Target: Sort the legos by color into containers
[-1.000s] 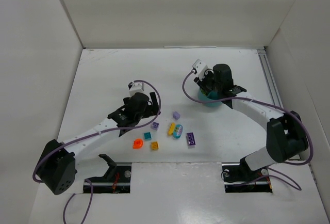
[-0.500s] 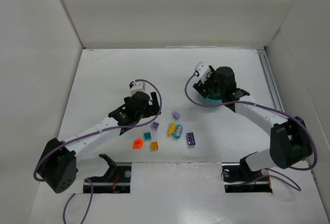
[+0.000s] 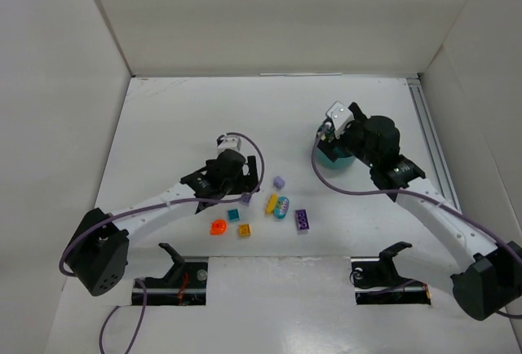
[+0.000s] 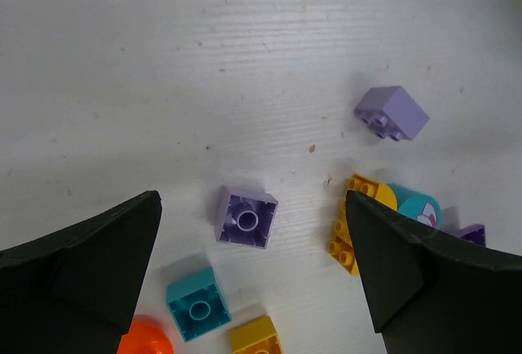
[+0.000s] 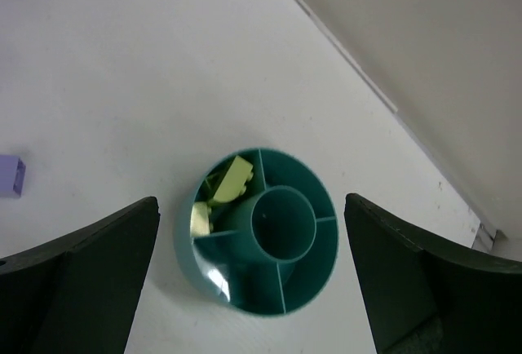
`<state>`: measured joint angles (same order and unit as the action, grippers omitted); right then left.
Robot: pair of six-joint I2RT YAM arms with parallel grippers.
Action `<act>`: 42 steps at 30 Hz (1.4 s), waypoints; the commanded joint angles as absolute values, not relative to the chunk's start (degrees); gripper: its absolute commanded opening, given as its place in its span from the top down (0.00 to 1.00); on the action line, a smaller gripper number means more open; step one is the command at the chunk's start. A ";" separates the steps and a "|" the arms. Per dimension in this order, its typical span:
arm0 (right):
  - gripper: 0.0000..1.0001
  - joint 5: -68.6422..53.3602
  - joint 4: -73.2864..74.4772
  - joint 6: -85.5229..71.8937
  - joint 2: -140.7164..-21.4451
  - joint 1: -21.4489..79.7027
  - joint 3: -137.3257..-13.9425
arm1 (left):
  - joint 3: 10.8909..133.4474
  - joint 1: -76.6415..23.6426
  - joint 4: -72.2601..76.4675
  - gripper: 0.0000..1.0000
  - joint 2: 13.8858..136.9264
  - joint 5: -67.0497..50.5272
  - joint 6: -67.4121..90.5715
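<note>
Next, I need to move my right gripper to the longer purple brick next to the oval blue piece and close it across the brick's long sides [image 3: 302, 218].
Several legos lie loose at mid-table. In the left wrist view a purple brick [image 4: 246, 218] lies studs-down between the fingers of my left gripper [image 4: 251, 199], which hangs open above it. Near it are a teal brick [image 4: 197, 303], a yellow brick [image 4: 359, 223], a round orange piece [image 4: 145, 339] and another purple brick [image 4: 391, 113]. My right gripper [image 5: 252, 200] stands open and empty over the teal cup [image 5: 194, 260], the only container. Two pale green bricks [image 5: 230, 181] sit in one of its compartments. From above, the left gripper [image 3: 249, 181] is over the bricks and the right gripper [image 3: 334, 143] partly hides the cup [image 3: 325, 157].
An oval blue piece [image 3: 282, 206] and a longer purple brick [image 3: 302, 219] lie right of the cluster. White walls close the table at the back and sides. A rail [image 3: 428, 138] runs along the right edge.
My right gripper has opened and pulled up and to the right from the cup. The left arm has moved right, closer to the bricks.
</note>
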<state>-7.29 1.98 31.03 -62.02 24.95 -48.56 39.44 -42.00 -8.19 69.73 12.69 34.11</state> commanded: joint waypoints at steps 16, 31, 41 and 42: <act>0.00 2.20 16.26 26.72 -49.39 24.79 -41.66 | 40.08 -45.70 -8.26 0.55 82.63 13.71 32.34; 0.00 11.49 19.32 21.98 -43.16 24.79 -39.38 | 44.20 -46.85 -7.57 0.80 74.00 12.92 30.94; 0.00 31.82 31.73 11.08 -38.50 20.57 -40.61 | 74.56 -46.85 -2.99 0.81 90.40 9.49 17.78; 0.00 31.82 31.73 11.07 -38.50 20.57 -40.61 | 77.40 -46.85 -2.99 0.81 92.53 9.49 16.88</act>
